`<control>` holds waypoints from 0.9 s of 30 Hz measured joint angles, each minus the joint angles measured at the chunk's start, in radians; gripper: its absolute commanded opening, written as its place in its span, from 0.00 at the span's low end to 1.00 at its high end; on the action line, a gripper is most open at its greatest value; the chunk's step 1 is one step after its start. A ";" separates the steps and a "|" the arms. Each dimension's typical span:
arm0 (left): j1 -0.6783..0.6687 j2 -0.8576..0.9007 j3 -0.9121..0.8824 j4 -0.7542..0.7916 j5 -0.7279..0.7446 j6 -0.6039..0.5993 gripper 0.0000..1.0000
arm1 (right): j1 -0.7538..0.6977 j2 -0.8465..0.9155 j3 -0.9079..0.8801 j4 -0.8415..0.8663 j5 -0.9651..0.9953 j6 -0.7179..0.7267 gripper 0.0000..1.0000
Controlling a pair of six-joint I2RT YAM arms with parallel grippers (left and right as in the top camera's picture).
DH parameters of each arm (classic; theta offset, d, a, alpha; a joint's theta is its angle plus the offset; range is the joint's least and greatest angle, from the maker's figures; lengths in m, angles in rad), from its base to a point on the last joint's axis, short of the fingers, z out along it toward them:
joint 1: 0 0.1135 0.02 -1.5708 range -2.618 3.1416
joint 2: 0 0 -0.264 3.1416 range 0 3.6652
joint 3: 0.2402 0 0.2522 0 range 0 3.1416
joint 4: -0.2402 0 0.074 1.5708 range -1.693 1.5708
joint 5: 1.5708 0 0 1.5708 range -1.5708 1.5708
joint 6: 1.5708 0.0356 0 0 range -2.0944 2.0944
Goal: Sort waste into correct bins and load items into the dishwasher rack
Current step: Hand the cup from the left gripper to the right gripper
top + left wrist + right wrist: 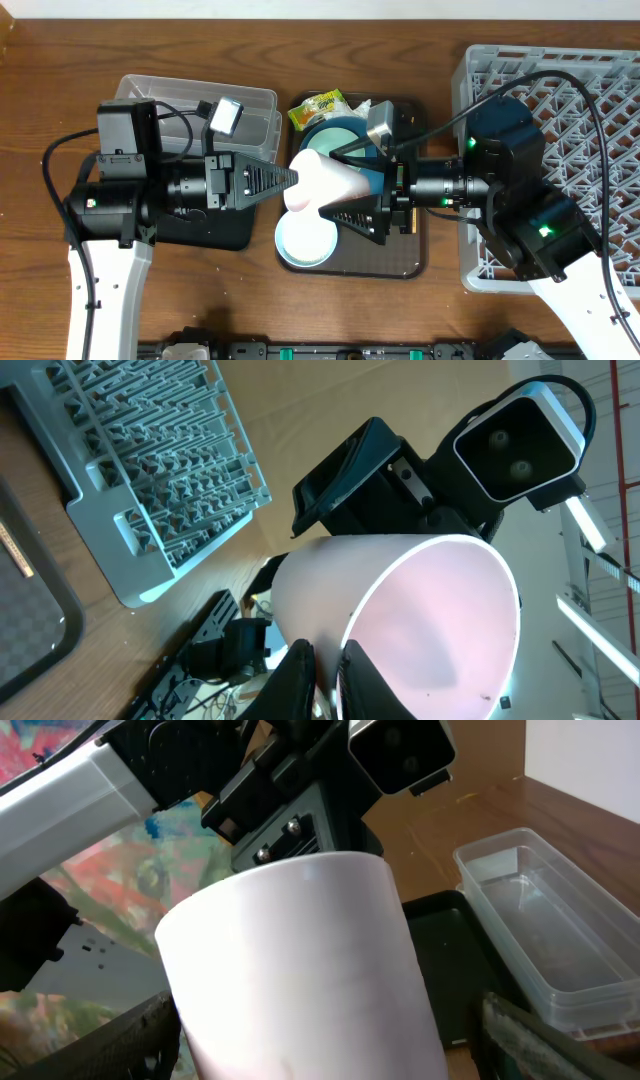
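My right gripper needs to close around the cup's body [326, 182] and carry the cup over, as my left gripper is on the pink cup's rim, far from the dishwasher rack.
The small pink cup [322, 180] hangs on its side in the air above the brown serving tray [410, 265]. My left gripper [298, 178] is shut on the cup's rim; the left wrist view shows its fingers [325, 670] pinching the cup wall [400, 620]. My right gripper [328, 182] is open, its fingers [335, 1040] spread to either side of the cup [300, 970]. The blue bowl [340, 130] and the mint-green bowl [305, 243] stand on the tray. The yellow-green wrapper [318, 106] lies at the tray's far edge. The white bowl, tissue and part of the chopsticks are in view.
The grey dishwasher rack [600, 90] fills the right side, under my right arm; it also shows in the left wrist view [150, 460]. The clear tub [195, 100] and black tray [215, 228] lie at the left, partly under my left arm. Both show in the right wrist view [540, 920] [440, 940].
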 measured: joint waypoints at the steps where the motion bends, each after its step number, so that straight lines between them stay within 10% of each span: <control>1: 0.000 0.000 0.000 0.000 0.000 0.000 0.10 | 0.000 0.000 0.000 -0.003 0.000 0.000 0.92; 13: 0.000 0.000 0.000 0.010 0.002 0.000 0.07 | 0.000 0.000 0.000 -0.005 0.014 -0.003 0.99; 21: 0.000 0.000 0.000 0.020 0.004 0.000 0.06 | 0.000 0.000 0.000 0.050 -0.048 -0.008 0.69; 27: -0.001 0.000 0.000 0.026 0.004 0.000 0.06 | -0.003 0.000 0.000 0.048 -0.089 -0.002 0.82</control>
